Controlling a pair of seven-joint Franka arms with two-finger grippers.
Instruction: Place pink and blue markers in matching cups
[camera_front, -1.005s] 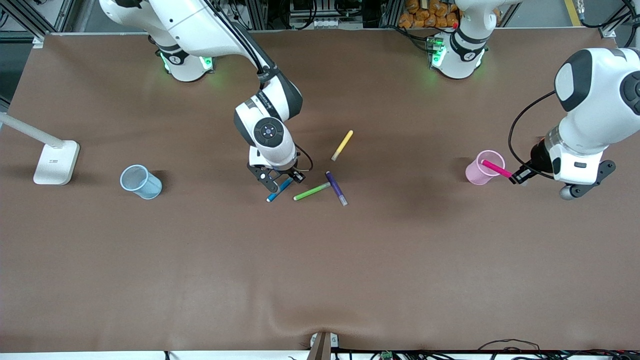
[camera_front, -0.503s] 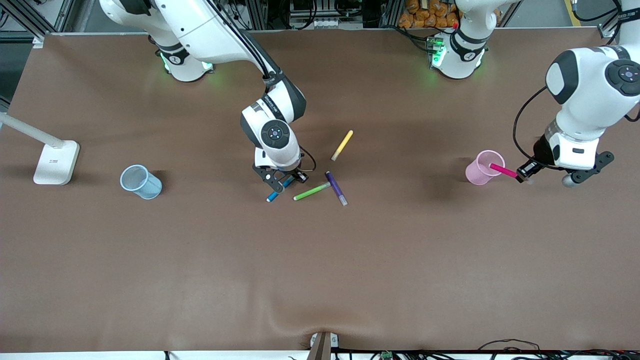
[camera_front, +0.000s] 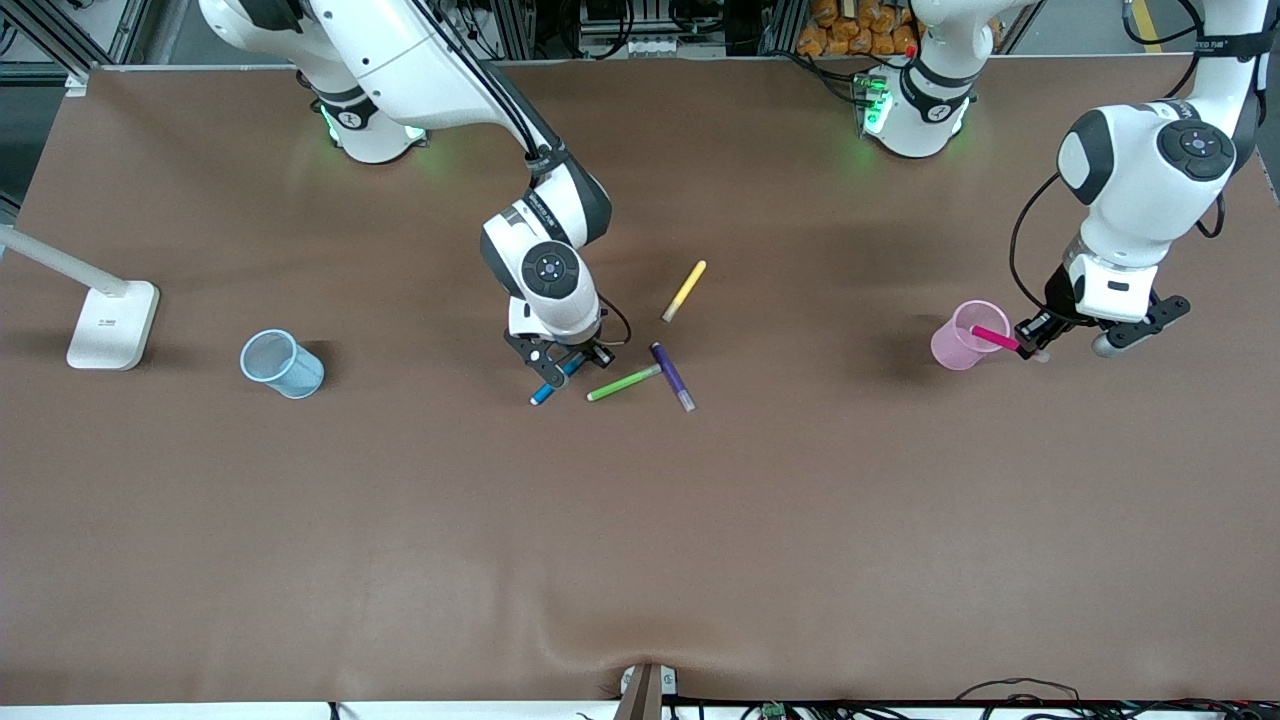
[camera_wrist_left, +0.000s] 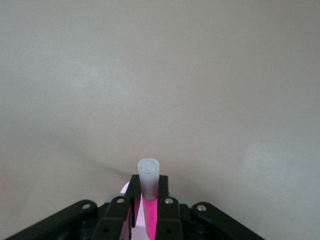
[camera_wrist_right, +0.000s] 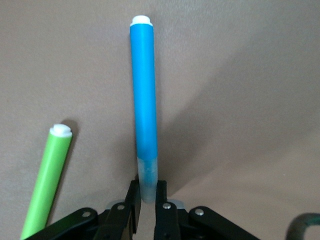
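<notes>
The blue marker, now held low at the table, will be let go by my right gripper inside the pale blue cup (camera_front: 284, 361) near the white base of the lamp.
The pink marker (camera_front: 992, 337) is held in my shut left gripper (camera_front: 1030, 348). It tilts, with its free end inside the mouth of the pale pink cup (camera_front: 953, 347). In the left wrist view its pale cap (camera_wrist_left: 149, 176) sticks out past my left gripper (camera_wrist_left: 148, 189). My right gripper (camera_front: 567, 366) is shut on the pale cap end of the blue marker (camera_front: 545, 391), low at the table. The right wrist view shows the blue marker (camera_wrist_right: 144, 100) reaching out from my right gripper (camera_wrist_right: 146, 194). The pale blue cup (camera_front: 282, 364) stands toward the right arm's end of the table.
A green marker (camera_front: 623, 382) lies right beside the blue one and also shows in the right wrist view (camera_wrist_right: 47, 175). A purple marker (camera_front: 672, 376) touches its end. A yellow marker (camera_front: 685, 290) lies farther from the front camera. A white lamp base (camera_front: 112, 324) stands past the blue cup.
My left arm has swung in toward the pink cup, and the pink marker stands steeper over its mouth. My right gripper has shifted slightly at the blue marker's cap end.
</notes>
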